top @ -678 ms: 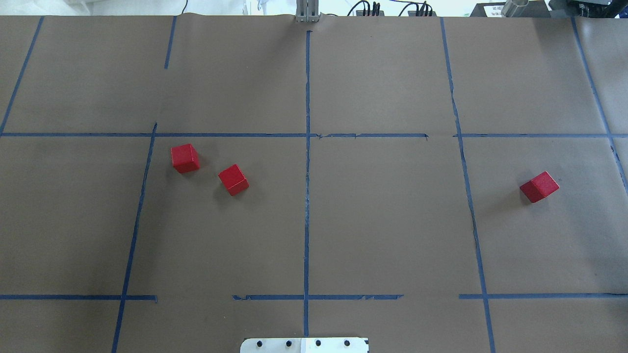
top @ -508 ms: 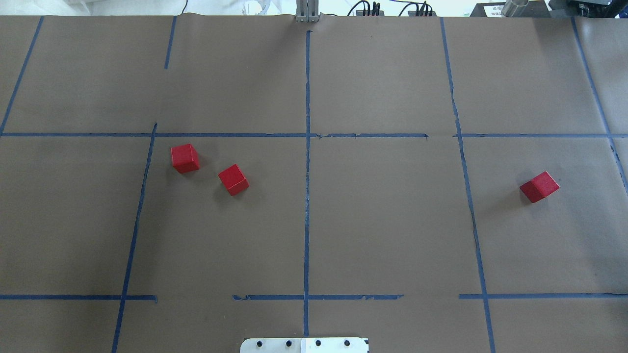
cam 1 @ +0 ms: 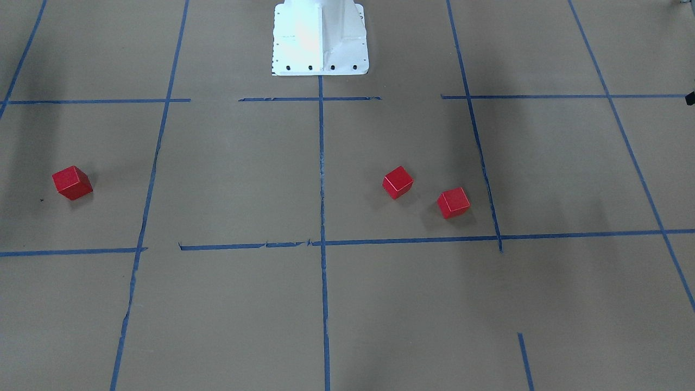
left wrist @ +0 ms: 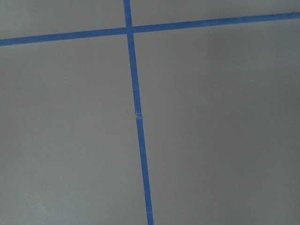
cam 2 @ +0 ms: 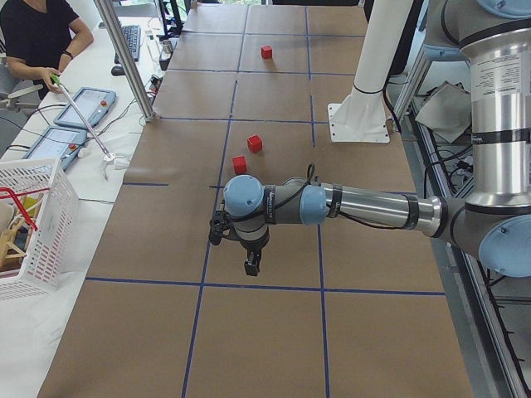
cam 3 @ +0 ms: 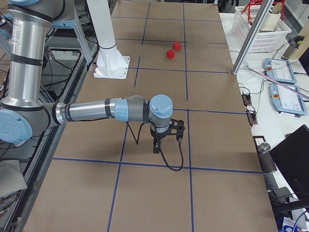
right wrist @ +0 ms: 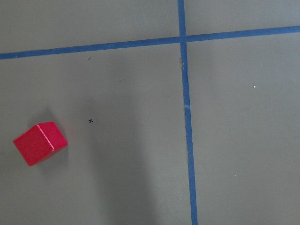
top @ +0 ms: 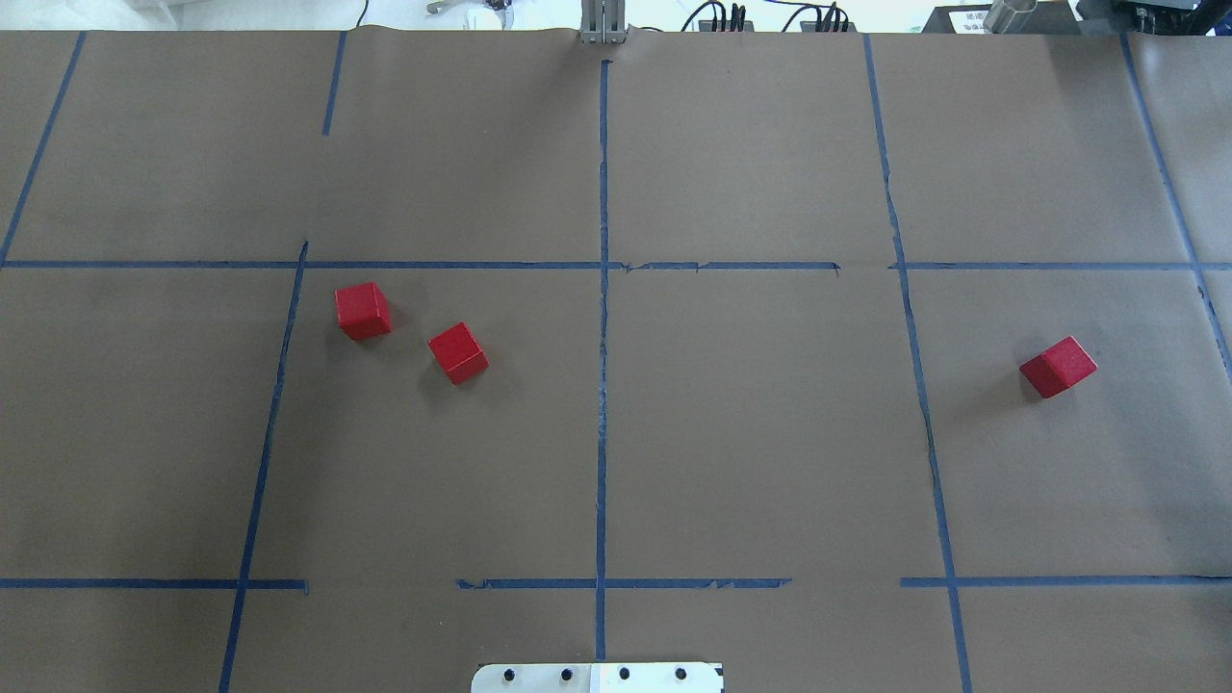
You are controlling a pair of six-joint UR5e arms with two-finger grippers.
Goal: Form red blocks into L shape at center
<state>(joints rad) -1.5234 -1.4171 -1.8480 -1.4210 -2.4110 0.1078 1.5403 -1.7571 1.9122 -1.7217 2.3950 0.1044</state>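
The robot's right gripper should next go to the lone red block [cam 1: 72, 183] [right wrist: 40, 143], which is far from the other red blocks, and close around it.
Three red blocks lie apart on the brown paper. Two sit close together on my left side, one [top: 363, 311] and the other [top: 458, 352], also in the front view [cam 1: 453, 202] [cam 1: 398, 182]. The third [top: 1058, 367] lies far to my right and shows in the right wrist view [right wrist: 40, 143]. The center [top: 602, 423], crossed by the vertical blue tape line, holds no block. My left gripper [cam 2: 251, 267] and right gripper [cam 3: 156, 147] show only in the side views, hanging above the paper; I cannot tell whether they are open or shut.
The white robot base plate [top: 597, 677] sits at the near edge. A white basket [cam 2: 33, 215], a metal post [cam 2: 124, 58] and an operator [cam 2: 41, 33] with control tablets are along the far side.
The blocks have not moved. A small light object has shifted just past the table's far edge.
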